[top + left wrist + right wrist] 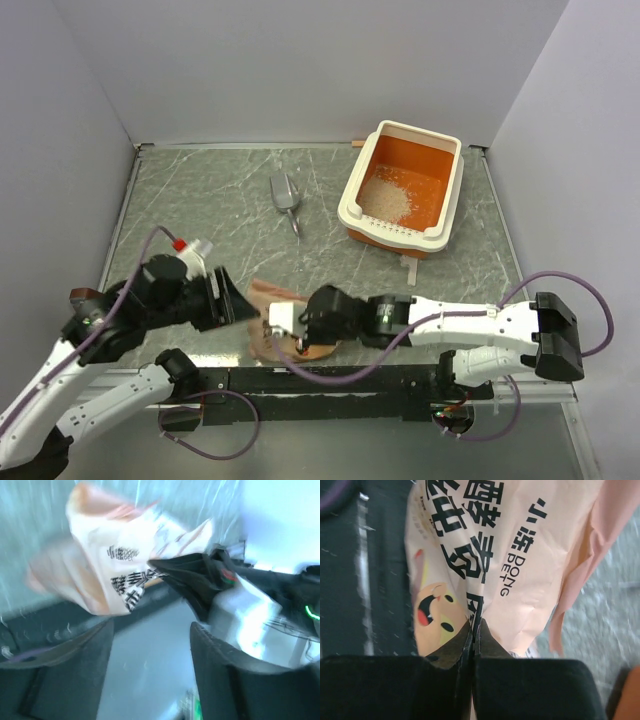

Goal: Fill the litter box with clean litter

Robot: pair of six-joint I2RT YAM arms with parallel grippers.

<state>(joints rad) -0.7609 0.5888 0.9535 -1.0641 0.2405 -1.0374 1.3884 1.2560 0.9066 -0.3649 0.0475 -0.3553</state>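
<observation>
The right gripper is pinching the bag beside the cartoon face, so the left gripper will take the bag's lettered fold (454,522) before the right gripper shifts toward the bag's end.
The litter box (354,196), orange inside with a cream rim, stands at the back right of the table. A heap of clean litter (386,200) lies in it. A pink-orange paper bag (270,295) with a cartoon face lies at the table's near edge, between the two grippers. My right gripper (475,626) is shut on a fold of the bag (525,555). My left gripper (150,630) is open just left of the bag (105,565), with nothing between its fingers. In the left wrist view, the right gripper's black fingers (182,572) pinch the bag's edge.
A small grey metal scoop (285,195) lies in the middle of the table, left of the litter box. The black rail (330,378) that carries the arm bases runs along the near edge, right below the bag. White walls close in the table on three sides.
</observation>
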